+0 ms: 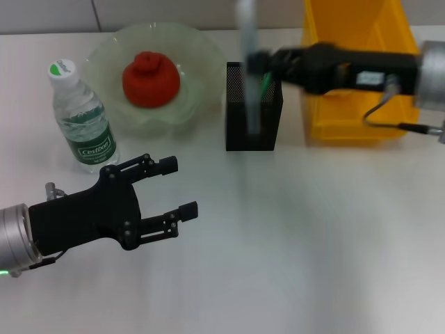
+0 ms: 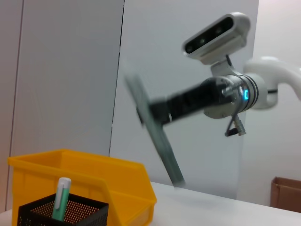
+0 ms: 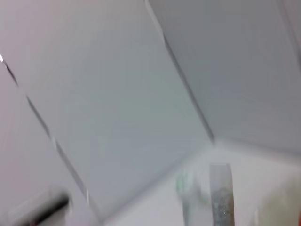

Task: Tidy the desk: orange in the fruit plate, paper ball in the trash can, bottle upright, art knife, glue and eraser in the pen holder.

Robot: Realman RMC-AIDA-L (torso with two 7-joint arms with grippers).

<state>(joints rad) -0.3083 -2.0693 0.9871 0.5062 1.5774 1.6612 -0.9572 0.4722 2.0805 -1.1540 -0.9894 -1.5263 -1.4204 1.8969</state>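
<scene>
My right gripper is going to release the art knife inside the black mesh pen holder (image 1: 258,84), beside the glue stick that is green and white.
My right gripper (image 1: 259,64) is shut on a long grey art knife (image 1: 247,83) and holds it tilted, its lower end in the air, clear of the black mesh pen holder (image 1: 236,104). The knife (image 2: 155,136) also shows in the left wrist view, tilted and blurred. A green-and-white glue stick (image 2: 61,192) stands in the pen holder (image 2: 37,214). The red-orange fruit (image 1: 150,79) lies in the pale green plate (image 1: 201,52). The water bottle (image 1: 82,117) stands upright with its cap on. My left gripper (image 1: 178,186) is open and empty over the front left of the desk. No paper ball or eraser is in view.
A yellow bin (image 1: 351,76) stands right of the pen holder, under my right arm; it also shows in the left wrist view (image 2: 108,181). A cardboard box (image 2: 287,190) sits far off. The right wrist view shows mostly wall.
</scene>
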